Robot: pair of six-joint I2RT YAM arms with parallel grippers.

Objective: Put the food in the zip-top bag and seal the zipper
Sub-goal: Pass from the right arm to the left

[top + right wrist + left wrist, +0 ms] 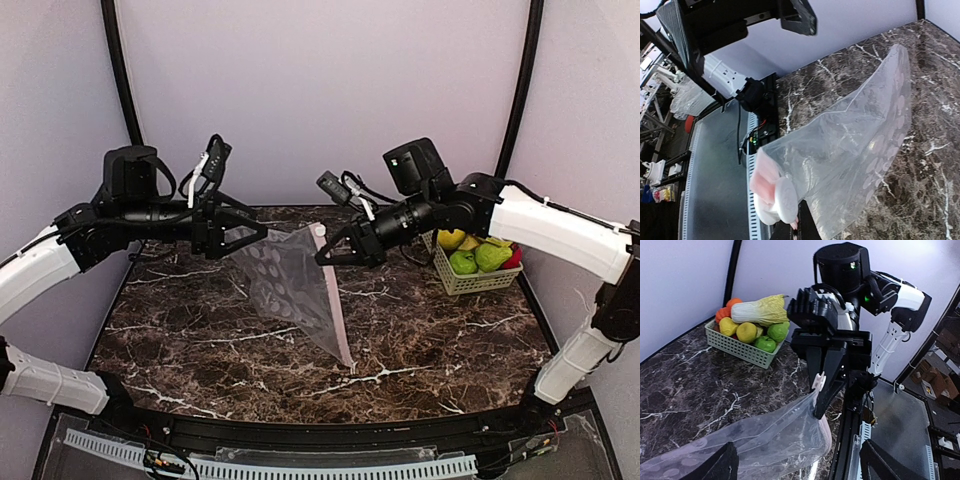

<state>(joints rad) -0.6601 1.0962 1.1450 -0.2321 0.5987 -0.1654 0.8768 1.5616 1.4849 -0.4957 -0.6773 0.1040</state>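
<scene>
My left gripper will take the bag's corner beside the white slider tab before my right gripper grips the slider tab (320, 230).
The zip-top bag (295, 285) hangs over the table, clear with pale dots. Its pink zipper (335, 310) slopes down to the marble. My right gripper (324, 256) is shut on the bag's upper corner, just under the white slider tab (782, 200) and the zipper (761, 172). My left gripper (255, 238) is open at the bag's opposite edge. In the left wrist view the bag (765, 440) sags between the left gripper's (799, 454) spread fingers (722, 465), unheld. The food (760, 310) lies piled in a basket: cabbage, lemon (746, 332), green fruit (778, 331), tomato (724, 312).
The pale green mesh basket (478, 281) stands at the table's right rear, behind my right arm (540, 225). Dark marble tabletop (200, 340) spreads under the bag. A black frame rail and a cable tray (300, 465) run along the near edge.
</scene>
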